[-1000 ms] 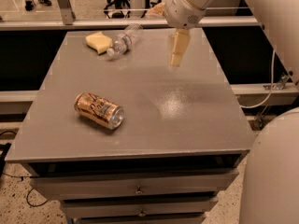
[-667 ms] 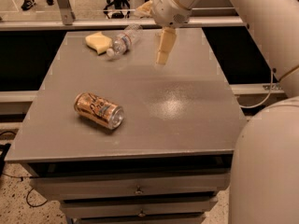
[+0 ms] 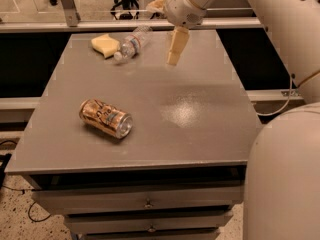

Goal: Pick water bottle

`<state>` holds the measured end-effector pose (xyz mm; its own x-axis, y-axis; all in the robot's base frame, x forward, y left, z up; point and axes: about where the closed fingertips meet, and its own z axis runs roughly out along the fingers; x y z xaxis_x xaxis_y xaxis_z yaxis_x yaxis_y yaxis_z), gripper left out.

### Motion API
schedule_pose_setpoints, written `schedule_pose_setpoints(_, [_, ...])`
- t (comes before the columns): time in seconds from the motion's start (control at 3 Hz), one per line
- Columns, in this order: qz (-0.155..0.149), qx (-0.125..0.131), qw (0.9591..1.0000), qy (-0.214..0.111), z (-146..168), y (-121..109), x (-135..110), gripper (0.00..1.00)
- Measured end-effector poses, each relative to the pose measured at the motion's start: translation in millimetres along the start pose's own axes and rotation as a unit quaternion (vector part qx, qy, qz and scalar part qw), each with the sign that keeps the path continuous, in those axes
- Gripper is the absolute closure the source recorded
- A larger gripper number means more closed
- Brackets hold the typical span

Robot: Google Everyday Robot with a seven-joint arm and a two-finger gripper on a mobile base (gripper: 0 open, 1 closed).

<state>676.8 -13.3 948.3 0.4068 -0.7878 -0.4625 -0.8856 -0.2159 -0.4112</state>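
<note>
My gripper should next move to the middle of the water bottle's body (image 3: 132, 44), next to the yellow sponge, and close there.
The water bottle (image 3: 133, 42) is a small clear plastic bottle with a white cap. It lies on its side at the far left part of the grey table (image 3: 150, 99), with its cap pointing to the front left. My gripper (image 3: 165, 27) hangs over the far middle of the table, just right of the bottle and above it. Its beige fingers (image 3: 176, 46) are spread apart and hold nothing. One finger points down at the tabletop, the other sits higher up behind it.
A yellow sponge (image 3: 105, 44) lies right next to the bottle's cap end on its left. A gold-orange drink can (image 3: 106, 118) lies on its side at the front left. The table has drawers (image 3: 147, 203) below. My arm's white body (image 3: 285, 179) fills the right edge.
My gripper has moved left across the far side of the table, closer to the bottle. The bottle, sponge and can have not moved.
</note>
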Motion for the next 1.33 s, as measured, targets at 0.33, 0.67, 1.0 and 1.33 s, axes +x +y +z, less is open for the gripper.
schedule_pose_setpoints(0.33, [0.011,0.053,0.9985,-0.010,4,-41,16,0.00])
schedule_pose_setpoints(0.67, [0.014,0.080,0.9966,-0.014,16,-75,21,0.00])
schedule_pose_setpoints(1.0, [0.021,0.081,0.9965,-0.003,53,-106,20,0.00])
schedule_pose_setpoints(1.33, [0.032,0.069,0.9965,0.034,82,-115,24,0.00])
